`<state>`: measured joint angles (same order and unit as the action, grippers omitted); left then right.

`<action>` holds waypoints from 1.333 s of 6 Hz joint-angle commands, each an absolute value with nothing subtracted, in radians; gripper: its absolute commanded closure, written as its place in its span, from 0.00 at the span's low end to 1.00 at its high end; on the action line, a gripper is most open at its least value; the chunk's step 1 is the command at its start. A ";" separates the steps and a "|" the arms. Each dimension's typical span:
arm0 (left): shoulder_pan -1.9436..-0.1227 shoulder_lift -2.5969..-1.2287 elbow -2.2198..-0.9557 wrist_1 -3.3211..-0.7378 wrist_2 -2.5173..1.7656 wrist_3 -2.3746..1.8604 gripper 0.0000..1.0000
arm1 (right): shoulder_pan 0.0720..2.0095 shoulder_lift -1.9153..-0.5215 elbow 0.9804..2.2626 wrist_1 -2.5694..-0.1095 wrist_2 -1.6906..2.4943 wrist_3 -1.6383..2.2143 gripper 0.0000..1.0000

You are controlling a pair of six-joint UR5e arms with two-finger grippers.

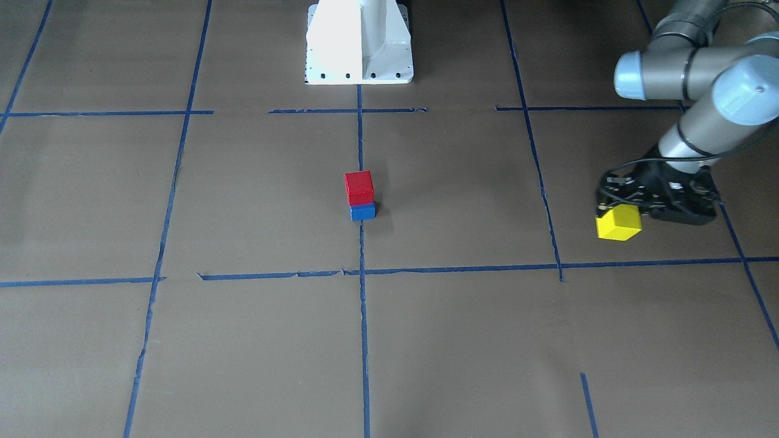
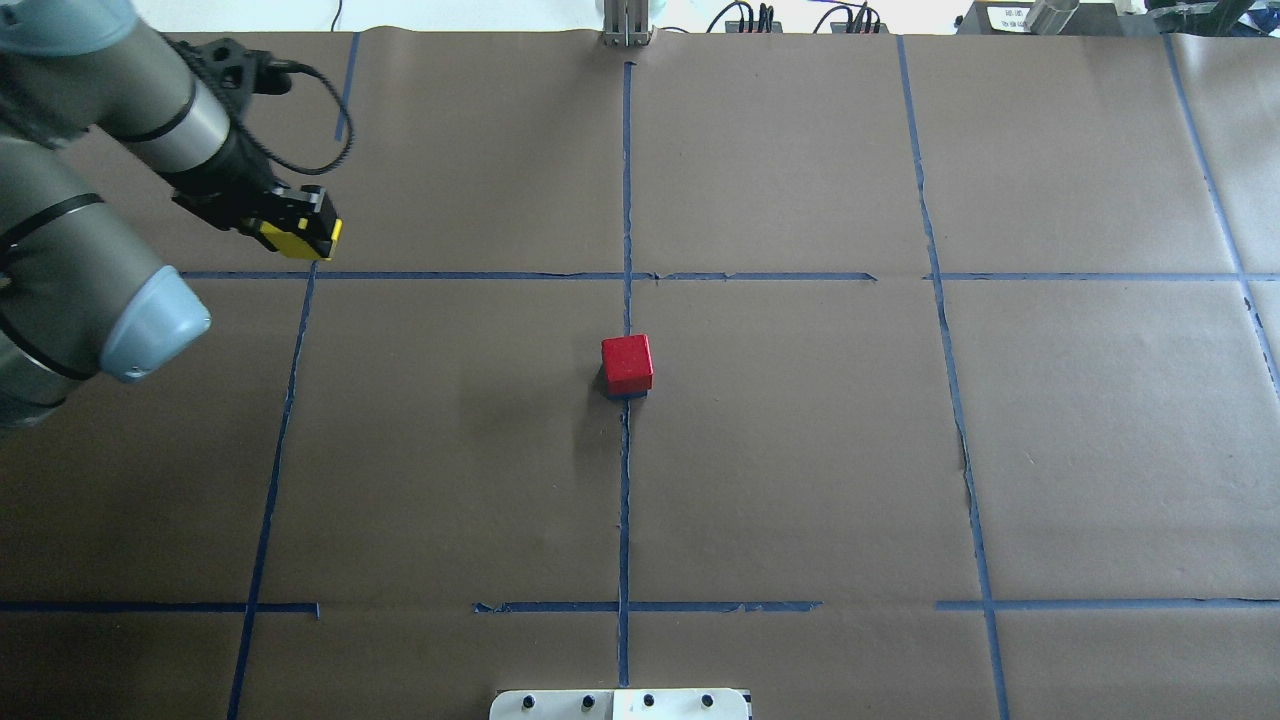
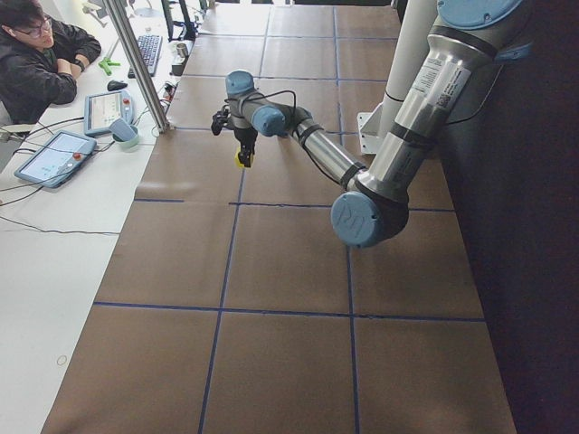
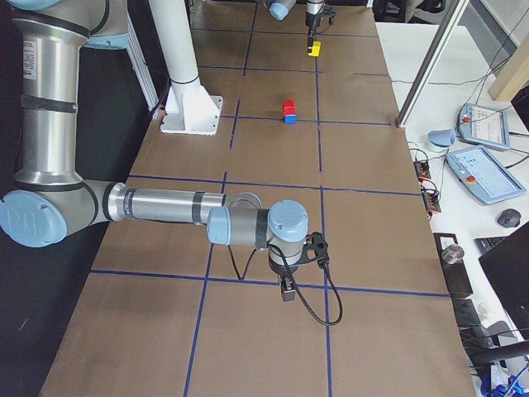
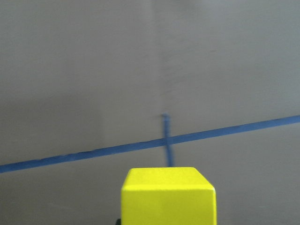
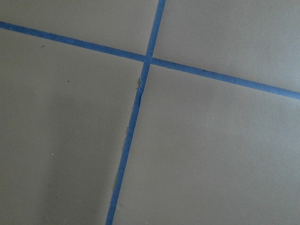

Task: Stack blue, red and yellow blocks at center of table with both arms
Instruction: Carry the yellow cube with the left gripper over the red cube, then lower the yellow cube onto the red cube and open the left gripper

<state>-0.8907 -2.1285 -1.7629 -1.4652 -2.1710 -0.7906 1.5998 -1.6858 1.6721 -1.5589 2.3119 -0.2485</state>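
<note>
Next, my left gripper puts the yellow block down and lets go of it on top of the red block (image 1: 358, 180), which sits on the blue block.
A red block (image 1: 358, 185) sits on top of a blue block (image 1: 363, 212) at the table's center, on the middle tape line. From overhead the red block (image 2: 627, 363) hides nearly all of the blue one. My left gripper (image 2: 298, 232) is shut on a yellow block (image 1: 618, 222) and holds it above the table at the far left, beside a tape crossing. The yellow block fills the bottom of the left wrist view (image 5: 168, 197). My right gripper (image 4: 288, 291) hangs low over the table far from the stack. I cannot tell whether it is open or shut.
The white robot base (image 1: 359, 42) stands at the table's near edge behind the stack. Blue tape lines (image 2: 625, 200) mark a grid on the brown paper. An operator (image 3: 41, 59), tablets and a metal post (image 3: 140, 63) are at the side table beyond the far edge.
</note>
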 commanded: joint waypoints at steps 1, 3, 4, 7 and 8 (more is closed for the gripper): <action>-0.704 -2.332 -1.740 -1.353 -2.033 -0.991 0.97 | 1.600 -1.686 1.672 -1.559 2.313 -0.249 0.00; -0.580 -2.454 -1.642 -1.354 -1.945 -1.121 0.95 | 1.600 -1.686 1.672 -1.560 2.312 -0.249 0.00; -0.551 -2.520 -1.562 -1.355 -1.937 -1.156 0.95 | 1.600 -1.686 1.672 -1.560 2.312 -0.249 0.00; -0.542 -2.563 -1.497 -1.356 -1.944 -1.172 0.95 | 1.600 -1.686 1.671 -1.562 2.312 -0.249 0.00; -0.538 -2.563 -1.497 -1.359 -1.947 -1.222 0.95 | 1.600 -1.686 1.671 -1.562 2.312 -0.249 0.00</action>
